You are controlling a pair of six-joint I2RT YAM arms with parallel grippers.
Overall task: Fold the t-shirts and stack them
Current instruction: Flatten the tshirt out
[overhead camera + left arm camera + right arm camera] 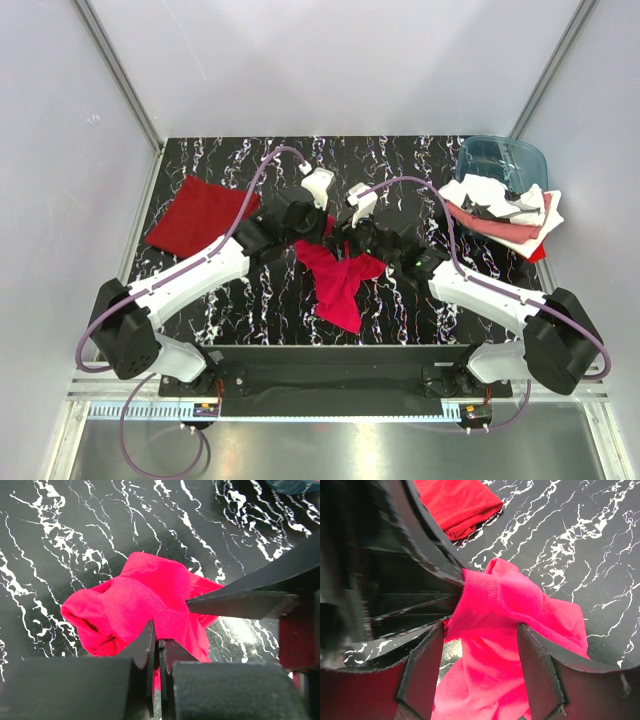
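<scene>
Next, I take the t-shirt's upper fold (485,607) with my right gripper and lift before my left gripper grips lower down, because the crimson t-shirt hangs bunched from my left gripper.
A bright crimson t-shirt (340,285) hangs bunched at the table's middle, lifted at its top. My left gripper (159,647) is shut on a fold of this crimson t-shirt (145,605). My right gripper (480,665) stands open right beside it. The crimson t-shirt (505,615) runs between the spread fingers (422,670), and nothing pinches it there. In the top view both grippers, left (322,232) and right (350,245), meet over the cloth's upper end. A darker red t-shirt (197,215) lies folded flat at the left. More t-shirts (505,208), white with dark marks, pink and red, lie heaped at the right.
A translucent blue-teal tub (502,160) stands at the back right behind the heap. The folded dark red shirt (457,502) shows at the top of the right wrist view. The black marbled table (250,300) is bounded by white walls left, right and behind.
</scene>
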